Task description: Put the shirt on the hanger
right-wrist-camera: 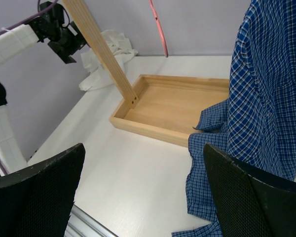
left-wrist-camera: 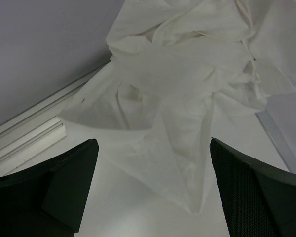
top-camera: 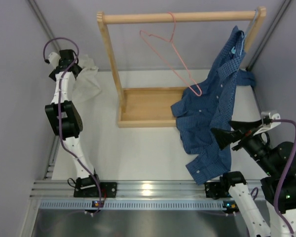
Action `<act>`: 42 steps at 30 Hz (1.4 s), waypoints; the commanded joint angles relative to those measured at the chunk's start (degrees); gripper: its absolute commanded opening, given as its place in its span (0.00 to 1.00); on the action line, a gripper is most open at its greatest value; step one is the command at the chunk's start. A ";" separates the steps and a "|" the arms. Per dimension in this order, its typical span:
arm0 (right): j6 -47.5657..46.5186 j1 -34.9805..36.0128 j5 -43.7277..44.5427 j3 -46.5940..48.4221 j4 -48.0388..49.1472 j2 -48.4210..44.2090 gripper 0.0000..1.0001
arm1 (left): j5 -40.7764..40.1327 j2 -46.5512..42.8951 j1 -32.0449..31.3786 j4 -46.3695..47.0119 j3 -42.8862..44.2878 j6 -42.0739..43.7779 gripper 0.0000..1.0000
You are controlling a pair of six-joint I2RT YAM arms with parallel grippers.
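Note:
Next, I close my left gripper on the white shirt's raised fold (top-camera: 80,83) (left-wrist-camera: 150,129), at the spot that is just behind the shirt's pointed near corner.
The white shirt (top-camera: 89,79) lies crumpled on the table in the back left corner, against the wall. It fills the left wrist view (left-wrist-camera: 187,84) and shows small in the right wrist view (right-wrist-camera: 108,59). My left gripper (top-camera: 78,70) is open just above its near edge, with a pointed fold of cloth between the fingers (left-wrist-camera: 153,143), untouched. The pink hanger (top-camera: 170,54) hangs tilted from the wooden rail; its wire shows in the right wrist view (right-wrist-camera: 158,27). My right gripper (top-camera: 218,138) is open and empty (right-wrist-camera: 143,146), over the table beside the blue shirt.
A wooden rack, with a top rail (top-camera: 182,18) and a tray base (top-camera: 148,106), stands at the back centre. A blue checked shirt (top-camera: 212,113) hangs from a light blue hanger (top-camera: 246,34) and drapes over the tray's right end onto the table. A metal rail (top-camera: 148,190) runs along the near edge.

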 commanded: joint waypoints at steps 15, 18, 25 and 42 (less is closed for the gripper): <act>0.34 0.98 1.83 -5.34 3.08 2.42 1.00 | 14.64 23.39 5.36 12.23 10.86 15.21 0.00; 0.52 0.98 1.83 -5.34 3.78 3.03 0.99 | 15.44 14.35 4.14 14.17 4.19 12.14 0.00; 1.57 0.98 2.35 -6.74 6.94 3.82 1.00 | 9.81 -17.56 -1.48 15.13 -26.28 -1.66 0.00; 4.64 0.98 -23.02 -13.24 21.79 8.65 0.99 | 20.10 -76.76 -54.72 21.37 -76.06 -9.85 0.00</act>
